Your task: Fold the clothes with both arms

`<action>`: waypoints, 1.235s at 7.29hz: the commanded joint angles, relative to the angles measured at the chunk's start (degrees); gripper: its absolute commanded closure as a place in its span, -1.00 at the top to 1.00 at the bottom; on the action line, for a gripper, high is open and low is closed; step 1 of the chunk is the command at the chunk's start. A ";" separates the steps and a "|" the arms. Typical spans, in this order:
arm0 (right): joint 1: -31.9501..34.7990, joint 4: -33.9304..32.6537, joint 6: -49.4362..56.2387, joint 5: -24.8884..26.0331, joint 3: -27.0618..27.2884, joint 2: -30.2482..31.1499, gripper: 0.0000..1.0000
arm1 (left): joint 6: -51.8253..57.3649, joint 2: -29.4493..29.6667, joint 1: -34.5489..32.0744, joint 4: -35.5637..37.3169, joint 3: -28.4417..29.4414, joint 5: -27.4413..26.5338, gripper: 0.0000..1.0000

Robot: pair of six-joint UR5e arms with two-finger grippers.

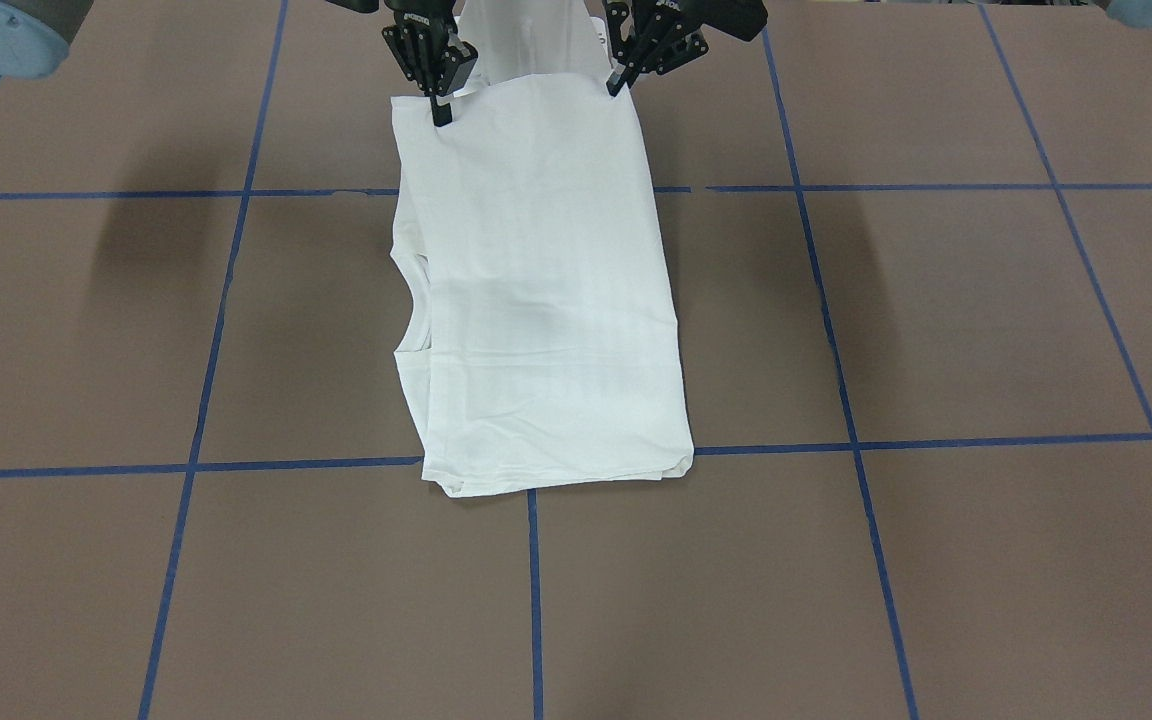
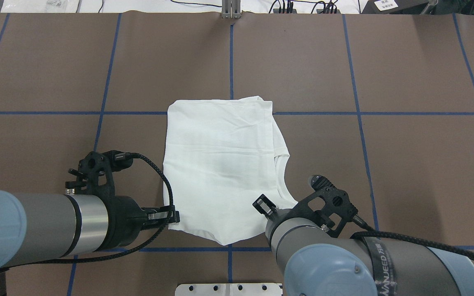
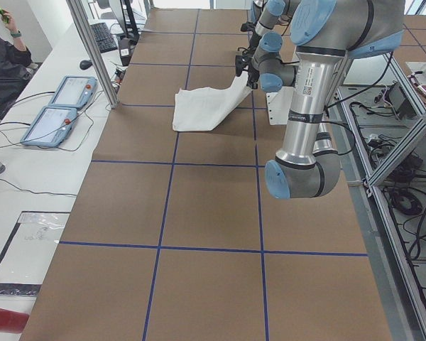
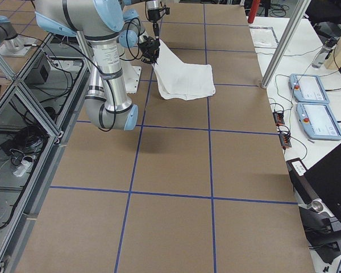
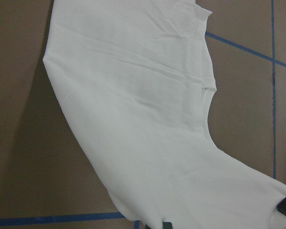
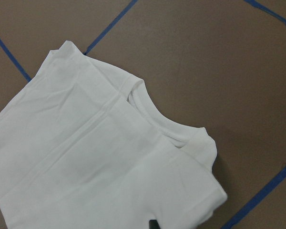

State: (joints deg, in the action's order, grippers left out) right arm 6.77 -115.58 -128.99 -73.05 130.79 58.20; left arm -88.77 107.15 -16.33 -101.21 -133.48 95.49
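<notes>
Next, I let go of the white shirt's raised corner with my left gripper on the flat far end, just inside its matching corner (image 1: 669,433).
The white shirt (image 1: 536,300) lies folded into a long strip in the middle of the brown table. Its far end rests flat, and its end nearest the robot base is lifted off the surface. My left gripper (image 2: 172,217) is shut on one corner of that raised edge, and my right gripper (image 2: 264,204) is shut on the other. From the front, the right gripper (image 1: 441,95) and the left gripper (image 1: 621,80) pinch the cloth side by side. The ribbed collar (image 6: 157,119) shows along the shirt's right side (image 2: 280,164). In both wrist views the shirt (image 5: 143,119) fills most of the frame.
Blue tape lines (image 2: 231,57) divide the table into squares. A white pedestal base plate (image 2: 228,289) sits at the robot's edge. Two teach pendants (image 3: 57,106) lie on a side bench beyond a metal post (image 3: 96,50), where a person (image 3: 0,57) sits.
</notes>
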 commanded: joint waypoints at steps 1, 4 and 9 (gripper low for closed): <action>5.77 0.70 6.62 -0.16 -3.08 -2.63 -1.00 | 3.75 1.92 -3.68 0.49 2.69 0.31 -1.00; 13.77 7.61 15.23 -0.43 -13.49 -6.42 -1.00 | 10.44 7.44 -12.90 0.40 13.11 0.49 -1.00; 20.30 24.21 20.36 -0.96 -43.28 -14.77 -1.00 | 15.29 15.46 -20.22 -9.03 40.60 -0.12 -1.00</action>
State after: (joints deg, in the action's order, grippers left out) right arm 26.27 -96.37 -109.17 -73.93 94.84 44.79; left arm -73.91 121.05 -35.57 -104.94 -101.04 95.58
